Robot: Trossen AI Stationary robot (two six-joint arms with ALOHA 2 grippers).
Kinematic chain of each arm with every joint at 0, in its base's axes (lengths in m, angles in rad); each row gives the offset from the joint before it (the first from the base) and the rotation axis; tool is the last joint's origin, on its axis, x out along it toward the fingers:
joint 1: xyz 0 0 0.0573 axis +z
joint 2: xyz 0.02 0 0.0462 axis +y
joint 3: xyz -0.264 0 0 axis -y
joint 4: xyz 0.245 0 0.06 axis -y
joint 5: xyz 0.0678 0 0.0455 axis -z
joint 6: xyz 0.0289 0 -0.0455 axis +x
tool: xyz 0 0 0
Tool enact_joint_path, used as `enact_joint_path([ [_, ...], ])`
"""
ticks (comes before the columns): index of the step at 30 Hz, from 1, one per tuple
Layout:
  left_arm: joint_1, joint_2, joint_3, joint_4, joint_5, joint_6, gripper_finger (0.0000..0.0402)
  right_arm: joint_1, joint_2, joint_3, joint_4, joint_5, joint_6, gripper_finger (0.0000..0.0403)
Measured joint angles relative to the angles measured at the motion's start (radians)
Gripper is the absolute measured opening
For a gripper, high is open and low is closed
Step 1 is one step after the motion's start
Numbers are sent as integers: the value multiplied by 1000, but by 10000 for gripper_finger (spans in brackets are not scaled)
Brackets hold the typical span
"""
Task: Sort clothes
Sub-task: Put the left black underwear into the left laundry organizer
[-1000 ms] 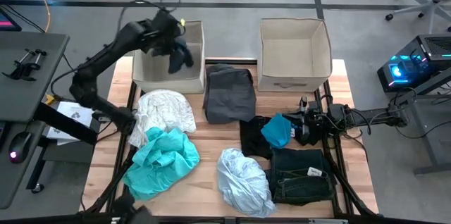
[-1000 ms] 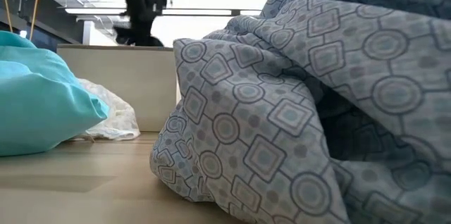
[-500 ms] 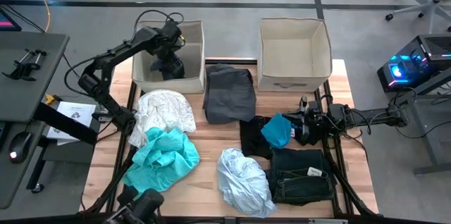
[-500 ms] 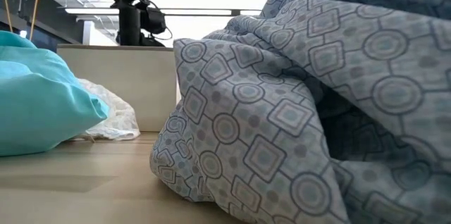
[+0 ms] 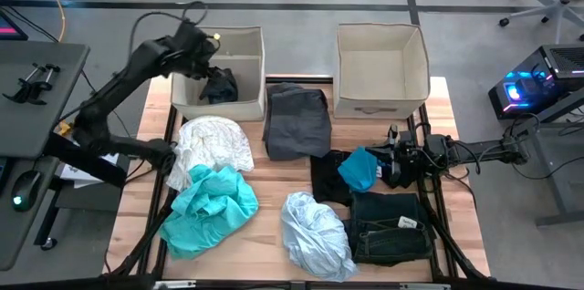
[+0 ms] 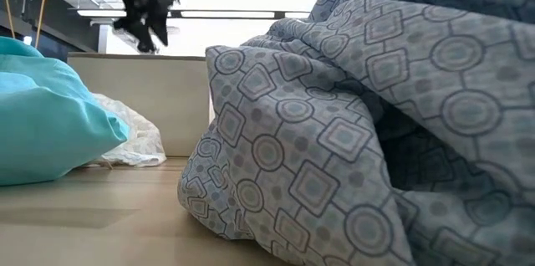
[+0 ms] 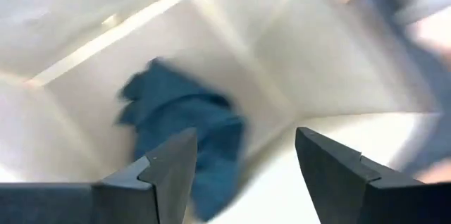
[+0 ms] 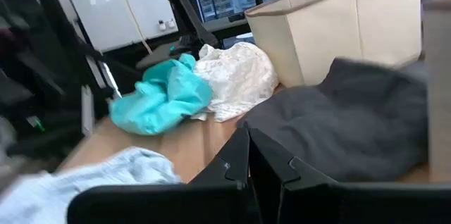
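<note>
Next, my right gripper closes on the black cloth's end [image 5: 323, 173] between the dark grey garment and the pale silvery-blue patterned garment.
A navy garment [image 7: 187, 136] lies crumpled on the floor of the left beige bin [image 5: 245, 42]. My left gripper [image 5: 199, 48] hovers open above that bin's left side, its fingers [image 7: 169, 171] clear of the cloth. It shows blurred in the low view [image 6: 142, 7]. On the table lie a white lacy garment [image 5: 214, 144], a teal one [image 5: 212, 203], a dark grey one [image 5: 297, 121], a pale silvery-blue patterned one [image 5: 315, 231], dark denim [image 5: 388, 226] and a small teal piece [image 5: 359, 170] on black cloth [image 5: 326, 181]. My right gripper [image 5: 394, 158] waits shut at the table's right side.
A second beige bin [image 5: 381, 67] stands at the far right of the table. The patterned garment [image 6: 359, 115] fills most of the low view. A desk with papers [image 5: 91, 149] stands off the table's left edge.
My left gripper has opened over the left bin and let go of the navy garment, which has fallen onto the bin's floor. The gripper has then drawn back toward the table's left edge and rolled its wrist.
</note>
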Motion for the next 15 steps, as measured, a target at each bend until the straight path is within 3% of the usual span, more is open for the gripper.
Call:
enact_joint_path([
  [4, -109, -112, 0, 87, 89, -29, 204, 0, 0, 0, 2, 0, -130, 0],
  [8, -270, -188, 0, 213, 102, -43, 182, 0, 0, 0, 80, 4, -55, 0],
  [15, -544, -213, 0, 432, -4, -173, 140, 0, 0, 0, 271, 15, 102, 0],
])
